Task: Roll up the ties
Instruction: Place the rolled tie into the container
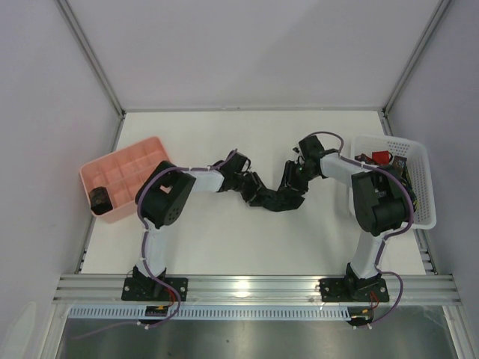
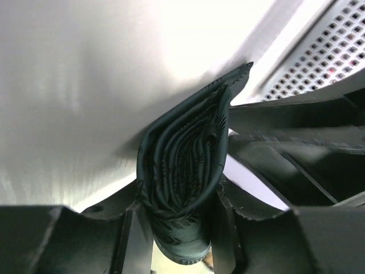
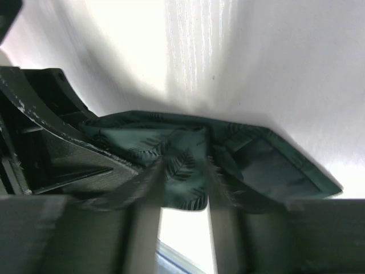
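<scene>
My left gripper is to put the rolled dark green tie, now held at mid-table, down in the pink tray's front corner compartment (image 1: pixel 169 173) facing the middle of the table.
A dark green leaf-patterned tie (image 2: pixel 179 165) is wound into a flattened coil. My left gripper (image 2: pixel 177 225) is shut on this coil, squeezing its lower part between both fingers. In the top view the two grippers meet at mid-table: the left gripper (image 1: pixel 257 196), the right gripper (image 1: pixel 293 188), and the coil (image 1: pixel 278 202) between them. In the right wrist view my right gripper (image 3: pixel 183 188) grips a fold of the same tie (image 3: pixel 188 154), and the tie's loose pointed end (image 3: pixel 285 168) lies on the table. Another rolled dark tie (image 1: pixel 99 199) sits in the pink tray.
The pink compartment tray (image 1: pixel 131 161) stands at the left edge of the table. A white lattice basket (image 1: pixel 419 161) at the right holds a red tie (image 1: pixel 380 157) and dark ones. The basket's wall (image 2: pixel 319 63) shows close behind the coil in the left wrist view.
</scene>
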You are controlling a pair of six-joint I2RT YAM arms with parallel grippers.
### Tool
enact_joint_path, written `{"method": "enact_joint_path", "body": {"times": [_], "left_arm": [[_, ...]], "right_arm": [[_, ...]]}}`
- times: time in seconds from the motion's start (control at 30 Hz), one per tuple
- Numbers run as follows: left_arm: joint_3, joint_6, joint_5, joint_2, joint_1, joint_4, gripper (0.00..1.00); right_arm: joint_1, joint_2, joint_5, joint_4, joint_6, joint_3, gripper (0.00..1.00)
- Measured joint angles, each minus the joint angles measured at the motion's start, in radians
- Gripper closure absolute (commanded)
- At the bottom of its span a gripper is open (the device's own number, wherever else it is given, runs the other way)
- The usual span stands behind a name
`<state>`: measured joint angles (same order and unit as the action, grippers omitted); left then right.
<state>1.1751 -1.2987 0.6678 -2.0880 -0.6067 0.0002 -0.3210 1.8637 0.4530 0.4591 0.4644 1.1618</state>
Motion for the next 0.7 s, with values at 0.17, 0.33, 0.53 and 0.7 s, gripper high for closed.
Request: {"method": "enact_joint_path", "body": {"times": [0.17,0.33,0.53,0.7], "left_arm": [[0.099,0.183,-0.058,0.003,0.002,-0.167,1.00],[0.172,0.406,-0.124,0.043,0.035,-0.402,1.00],[0.245,0.604,-0.259,0.168,0.175,-0.715,0.99],[0.307,0.679,-0.335,0.280,0.352,-0.858,1.00]], "right_arm": [[0.005,-0.018,-0.045,0.169,0.006,0.121,0.47],[0.011,-0.095,-0.069,0.279,0.006,0.241,0.47],[0.011,-0.220,-0.036,0.333,0.006,0.227,0.47],[-0.010,-0.267,0.008,0.336,0.007,0.151,0.48]]}}
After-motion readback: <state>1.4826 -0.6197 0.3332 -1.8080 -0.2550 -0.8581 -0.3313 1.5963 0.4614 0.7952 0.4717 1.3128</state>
